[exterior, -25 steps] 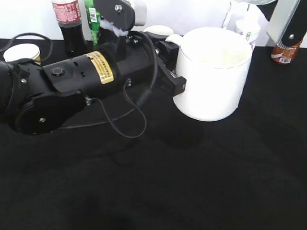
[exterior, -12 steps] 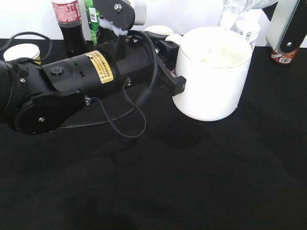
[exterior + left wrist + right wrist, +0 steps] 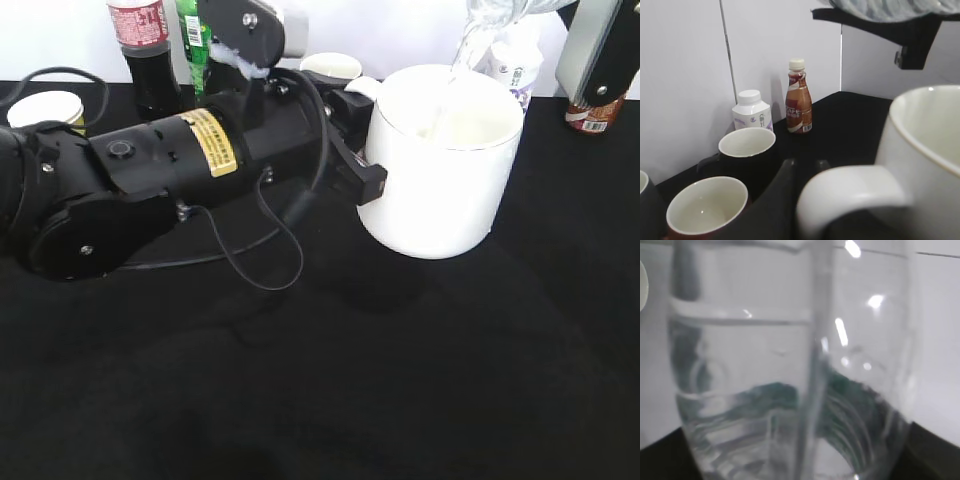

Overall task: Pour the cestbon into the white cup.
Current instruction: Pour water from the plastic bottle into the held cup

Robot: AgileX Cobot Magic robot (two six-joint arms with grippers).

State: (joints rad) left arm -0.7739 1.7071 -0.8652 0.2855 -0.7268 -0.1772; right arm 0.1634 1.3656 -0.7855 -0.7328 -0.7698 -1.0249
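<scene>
Next, my left gripper releases the white cup on the black table (image 3: 240, 178) just in front of the green bottle.
The white cup (image 3: 440, 165) is large and plain, and it sits slightly tilted over the black table. My left gripper (image 3: 358, 135) is shut on its loop handle (image 3: 850, 195), with a dark finger (image 3: 782, 200) beside the handle. The cestbon (image 3: 488, 22) is a clear bottle, tipped above the cup's far rim at the top edge. A thin stream seems to run from it into the cup. In the right wrist view the bottle (image 3: 790, 365) fills the frame, its green label showing through. My right gripper holds it; one black finger (image 3: 912, 37) shows under the bottle (image 3: 890, 7).
Behind the cup stand a brown coffee bottle (image 3: 799, 97), a small white bottle (image 3: 752, 110), a black mug (image 3: 747, 150) and another mug (image 3: 705, 212). A cola bottle (image 3: 140, 50), a green bottle (image 3: 192, 40) and a yellow paper cup (image 3: 45, 108) stand at the back left.
The white cup has shifted slightly down and tilted in my left gripper. The bottle has moved a little left over the cup's rim, and a thin stream now shows.
</scene>
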